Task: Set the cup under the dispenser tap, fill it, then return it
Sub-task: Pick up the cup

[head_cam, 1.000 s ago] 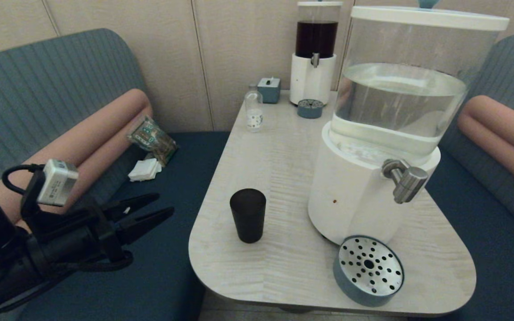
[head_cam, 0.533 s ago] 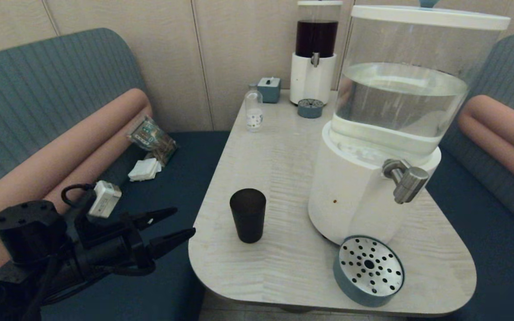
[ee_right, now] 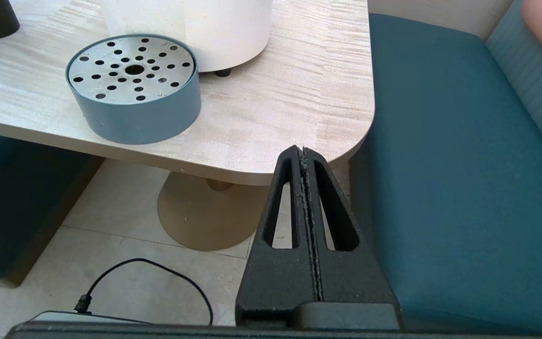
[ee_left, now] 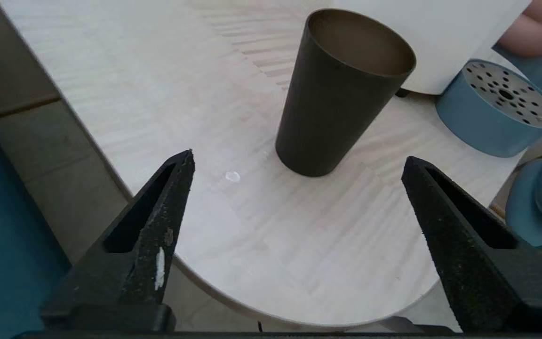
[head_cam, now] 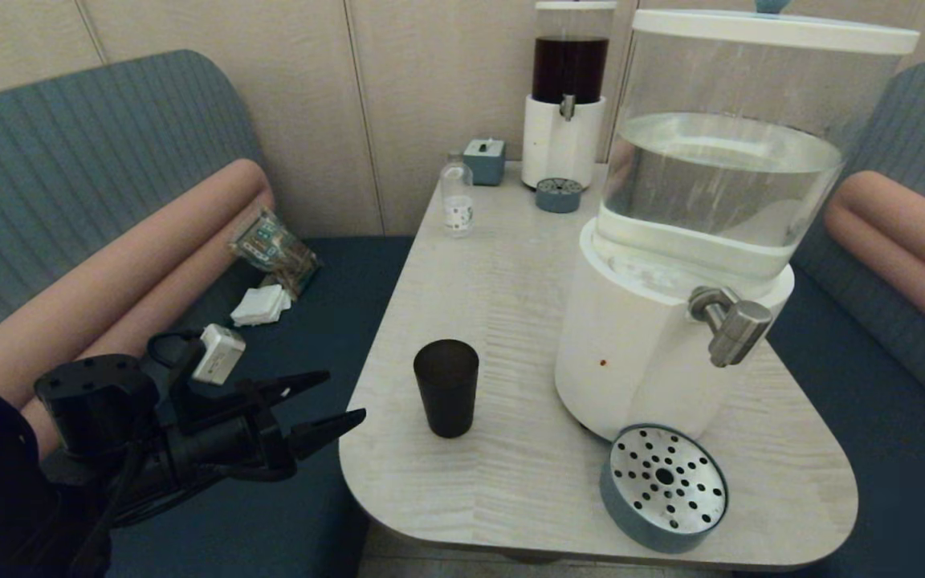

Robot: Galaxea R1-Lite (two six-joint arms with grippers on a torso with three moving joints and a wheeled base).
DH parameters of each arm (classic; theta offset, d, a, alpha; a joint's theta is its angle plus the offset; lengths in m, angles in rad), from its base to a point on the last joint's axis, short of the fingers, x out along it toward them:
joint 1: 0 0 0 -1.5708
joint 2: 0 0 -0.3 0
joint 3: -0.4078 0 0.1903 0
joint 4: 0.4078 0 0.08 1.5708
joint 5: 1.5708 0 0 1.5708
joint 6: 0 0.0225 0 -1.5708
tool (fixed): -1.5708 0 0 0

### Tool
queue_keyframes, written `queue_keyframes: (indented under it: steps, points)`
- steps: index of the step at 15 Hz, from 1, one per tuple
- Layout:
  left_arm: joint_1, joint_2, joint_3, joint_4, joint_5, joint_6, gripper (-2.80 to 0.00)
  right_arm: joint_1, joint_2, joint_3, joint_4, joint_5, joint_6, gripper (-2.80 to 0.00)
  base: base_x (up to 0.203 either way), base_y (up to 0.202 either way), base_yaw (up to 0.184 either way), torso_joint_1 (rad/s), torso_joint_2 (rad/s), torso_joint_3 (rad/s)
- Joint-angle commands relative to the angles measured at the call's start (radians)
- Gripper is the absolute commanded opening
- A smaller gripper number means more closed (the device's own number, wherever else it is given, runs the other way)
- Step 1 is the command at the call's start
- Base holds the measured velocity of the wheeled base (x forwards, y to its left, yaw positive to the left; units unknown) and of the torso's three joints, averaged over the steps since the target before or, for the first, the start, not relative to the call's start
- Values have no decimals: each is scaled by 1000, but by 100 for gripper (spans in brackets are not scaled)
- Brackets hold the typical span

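Next, my left gripper grips the dark cup at the middle of its sides (head_cam: 449, 396) (ee_left: 335, 107), so the cup's opening stays clear for filling.
The dark tapered cup (head_cam: 446, 397) stands upright and empty on the pale table (head_cam: 511, 482), left of the big dispenser; the left wrist view shows the cup (ee_left: 341, 94) ahead of the fingers. The steel dispenser tap (head_cam: 731, 325) juts from the white base, with the perforated drip tray (head_cam: 663, 486) sitting on the table below and slightly left of it. My left gripper (head_cam: 338, 400) hovers open just off the table's left edge, pointing at the cup, nothing between its fingers. My right gripper (ee_right: 303, 150) is shut and empty, low beside the table's front right corner, outside the head view.
A second dispenser with dark liquid (head_cam: 568, 96), its small drip tray (head_cam: 558, 195), a blue box (head_cam: 484, 160) and a small clear bottle (head_cam: 456, 197) stand at the table's far end. Snack packet (head_cam: 274, 249) and napkins (head_cam: 260, 305) lie on the left bench.
My left gripper has dropped and swung rightward toward the table edge and the cup, staying open. The cup and the right arm have not moved.
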Motion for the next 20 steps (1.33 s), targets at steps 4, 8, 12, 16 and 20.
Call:
queue_keyframes:
  steps: [4, 8, 12, 16, 20]
  points:
    - [-7, 53, -82, -8, -48, -1, 0, 1, -3, 0, 1, 0, -1, -280, 0, 0, 0, 0, 0, 0]
    - [-37, 57, -159, -8, -86, -2, 0, 1, -3, 0, 1, 0, -1, -280, 0, 0, 0, 0, 0, 0]
    - [-64, 93, -211, -8, -88, 2, 0, -1, -3, 0, 0, 0, -1, -280, 0, 0, 0, 0, 0, 0]
    - [-67, 130, -206, -8, -102, 15, 0, 1, -3, 0, 0, 0, -1, -280, 0, 0, 0, 0, 0, 0]
    - [-68, 157, -199, -8, -143, 18, 0, 1, -2, 0, 1, 0, -1, -280, 0, 0, 0, 0, 0, 0]
